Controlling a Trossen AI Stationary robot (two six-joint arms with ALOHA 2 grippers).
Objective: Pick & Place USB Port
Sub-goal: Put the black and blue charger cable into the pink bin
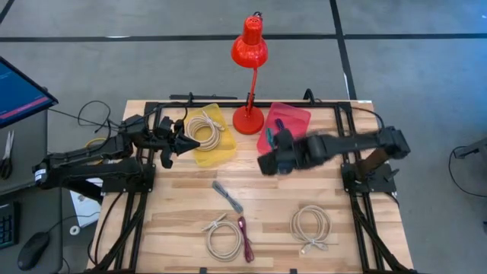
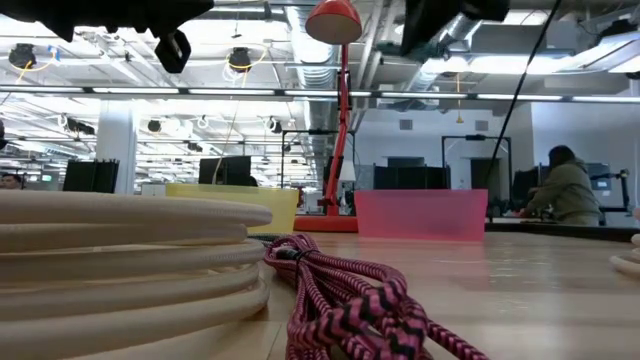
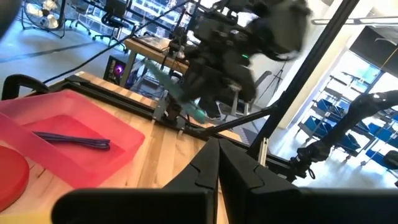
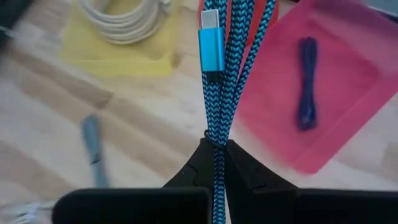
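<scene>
The blue-and-black cable, now held above the table by the pink tray, will be set down by my right gripper in the pink tray [image 1: 276, 141] [image 4: 274, 99] next to the dark blue cable, on the lamp side.
My right gripper [image 1: 274, 158] hovers above the table by the near edge of the pink tray [image 1: 293, 116] and is shut on a blue-and-black braided USB cable [image 4: 222, 74]. The cable's blue connector [image 4: 211, 40] shows in the right wrist view. A dark blue cable [image 4: 306, 84] lies flat in the pink tray [image 4: 339, 74]. My left gripper [image 1: 181, 141] is shut and empty, raised beside the yellow tray [image 1: 209, 148], which holds a white cable coil [image 1: 204, 126]. The left wrist view shows the right gripper [image 3: 205, 68] with the teal cable [image 3: 189, 109] below it. My right gripper pinches the bundled blue-and-black cable between its two fingers, with several strands side by side [image 4: 216, 134]. The strands run across the fingertips and stick out on both sides, with the blue connector at one end. The cable is lifted clear of the table.
A red desk lamp [image 1: 249, 47] stands with its base [image 1: 247, 120] between the two trays. On the near half of the table lie a grey cable [image 1: 227, 196], a white coil [image 1: 221, 240], a pink-and-black braided cable [image 1: 245, 228] and another white coil [image 1: 310, 225].
</scene>
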